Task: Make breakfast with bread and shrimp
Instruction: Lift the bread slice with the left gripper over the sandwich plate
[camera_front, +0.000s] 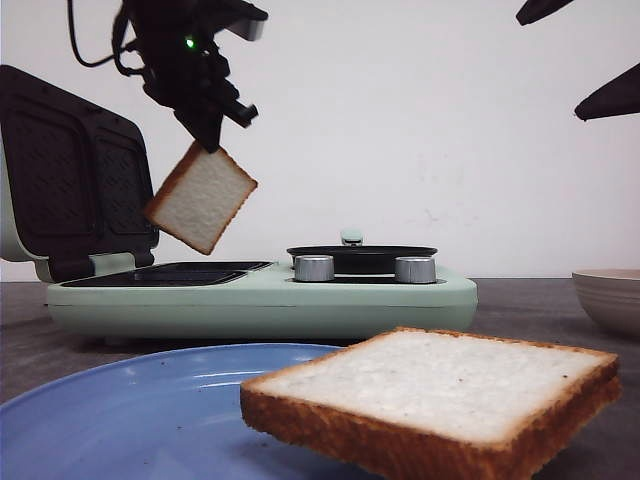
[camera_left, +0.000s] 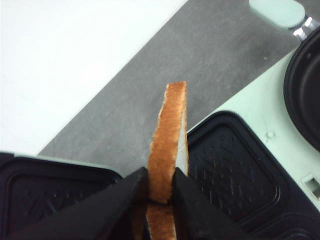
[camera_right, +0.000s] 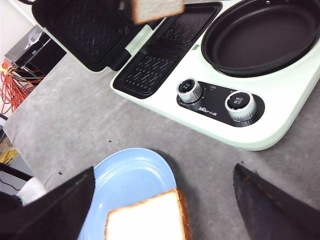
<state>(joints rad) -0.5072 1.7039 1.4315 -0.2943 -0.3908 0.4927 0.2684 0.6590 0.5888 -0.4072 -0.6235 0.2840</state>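
Observation:
Next, my left gripper sets the slice of bread down and lets it go on the rear black grill plate (camera_front: 200, 262) (camera_left: 226, 174) of the open sandwich maker.
My left gripper (camera_front: 207, 135) is shut on the top corner of a bread slice (camera_front: 201, 198), which hangs tilted above the open sandwich maker's black grill plates (camera_front: 170, 272). In the left wrist view the slice's brown crust edge (camera_left: 168, 135) is pinched between the two black fingers (camera_left: 129, 195). A second bread slice (camera_front: 440, 395) lies on the blue plate (camera_front: 120, 410) at the front. My right gripper (camera_right: 162, 200) hovers open high above that plate and slice (camera_right: 150, 220); in the front view only its dark fingertips (camera_front: 610, 98) show at the top right. No shrimp is in view.
The mint-green breakfast machine (camera_front: 260, 300) has its lid (camera_front: 70, 170) raised at the left, a round black pan (camera_front: 362, 257) and two silver knobs (camera_front: 314, 267) at the right. A beige bowl (camera_front: 610, 297) stands at the right edge. Cables (camera_right: 15, 82) lie beyond the table.

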